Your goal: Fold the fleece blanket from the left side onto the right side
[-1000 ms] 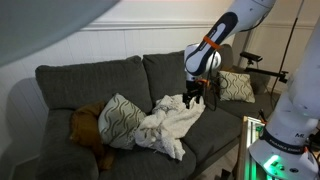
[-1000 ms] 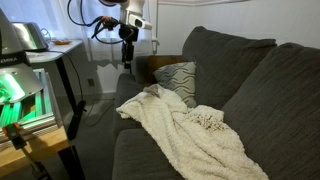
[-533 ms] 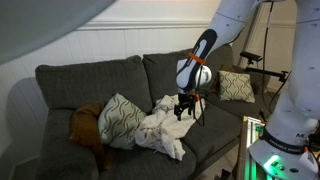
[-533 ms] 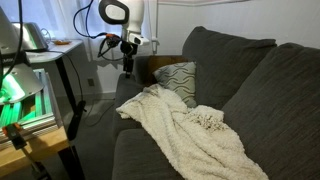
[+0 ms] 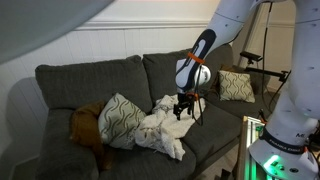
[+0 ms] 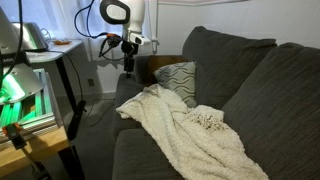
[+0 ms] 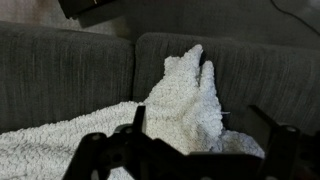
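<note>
The patterned pillow leans beside the brown plush thing. Next, my gripper closes on the crumpled part of the fleece blanket (image 5: 157, 126) near that pillow.
A cream fleece blanket (image 5: 165, 125) lies crumpled on the middle of a dark grey sofa (image 5: 90, 80). In an exterior view it spreads across the seat (image 6: 190, 130). In the wrist view (image 7: 185, 100) one corner lies in a peak toward the seat's front edge. My gripper (image 5: 185, 103) hangs well above the blanket; it also shows in an exterior view (image 6: 127, 62). In the wrist view the gripper (image 7: 200, 125) is open and empty, with the blanket's peak between and beyond its dark fingers (image 7: 138, 120).
A patterned pillow (image 5: 122, 118) leans beside the blanket, with a brown plush thing (image 5: 85, 125) next to it. Another patterned pillow (image 5: 236, 85) sits at the sofa's far end (image 6: 178, 78). A stand with a green light (image 6: 12, 105) is beside the sofa.
The arm came down and in toward the blanket between one second and half a second ago. Since then nothing has visibly moved.
</note>
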`<act>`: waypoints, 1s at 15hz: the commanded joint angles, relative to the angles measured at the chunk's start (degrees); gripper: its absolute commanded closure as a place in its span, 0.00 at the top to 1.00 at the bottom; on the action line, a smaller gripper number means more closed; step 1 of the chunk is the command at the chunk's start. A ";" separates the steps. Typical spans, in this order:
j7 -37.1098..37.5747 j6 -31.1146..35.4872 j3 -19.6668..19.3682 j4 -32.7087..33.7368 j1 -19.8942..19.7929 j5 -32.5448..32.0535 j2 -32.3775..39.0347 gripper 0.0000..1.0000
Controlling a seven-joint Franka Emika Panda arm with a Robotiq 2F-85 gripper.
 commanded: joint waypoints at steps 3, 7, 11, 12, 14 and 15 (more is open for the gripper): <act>1.84 3.22 1.26 7.38 0.77 0.34 8.14 1.00; 4.87 8.43 1.32 14.71 1.84 0.03 16.81 1.00; 7.51 11.42 2.17 21.92 1.12 1.17 24.87 1.00; 7.89 11.26 2.61 23.76 0.64 1.44 26.61 1.00; 8.33 10.12 3.51 27.23 -0.20 1.76 29.70 1.00; 8.74 9.68 3.75 28.71 -0.41 1.92 31.12 1.00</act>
